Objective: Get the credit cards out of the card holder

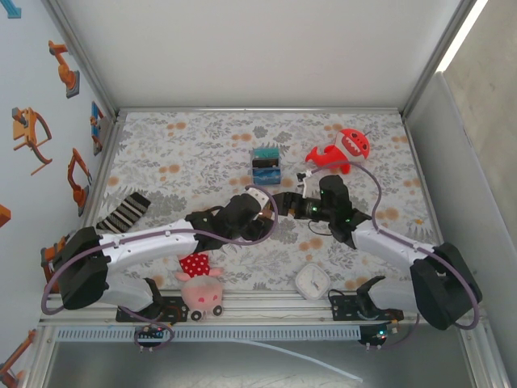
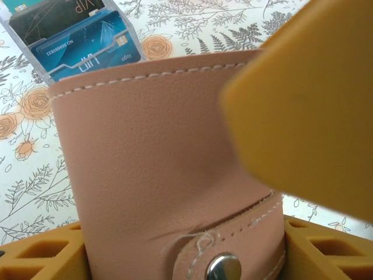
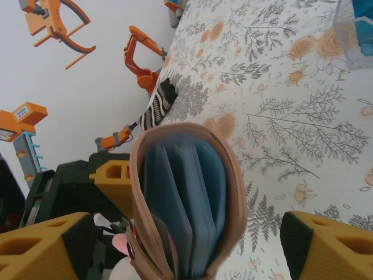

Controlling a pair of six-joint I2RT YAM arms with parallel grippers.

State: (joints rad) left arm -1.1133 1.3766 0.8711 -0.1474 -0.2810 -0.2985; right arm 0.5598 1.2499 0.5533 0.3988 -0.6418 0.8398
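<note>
I should hold the card holder with my right gripper while my left gripper takes its folded edge (image 2: 71, 169), because my left gripper is squeezing the card holder across its sides by the snap.
The tan leather card holder (image 2: 157, 163) is held up above the table, and my left gripper (image 2: 186, 256) is shut on it, a yellow finger (image 2: 41, 251) at each side near the snap. In the right wrist view its open edge faces me, showing blue-grey pockets (image 3: 192, 198). A thin dark and reddish edge (image 3: 169, 249) in one pocket may be the credit cards. My right gripper (image 3: 186, 251) straddles the holder, open, its fingers (image 3: 326, 245) standing clear of the leather. In the top view the left gripper (image 1: 258, 208) and the right gripper (image 1: 286, 202) meet at mid-table.
A clear box of blue and dark cards (image 1: 266, 164) stands just beyond the grippers, also in the left wrist view (image 2: 76, 35). A red toy (image 1: 343, 149) lies back right, a striped sock (image 1: 125, 212) left, a pink plush (image 1: 200, 291) and a white clock (image 1: 311, 281) near the front edge.
</note>
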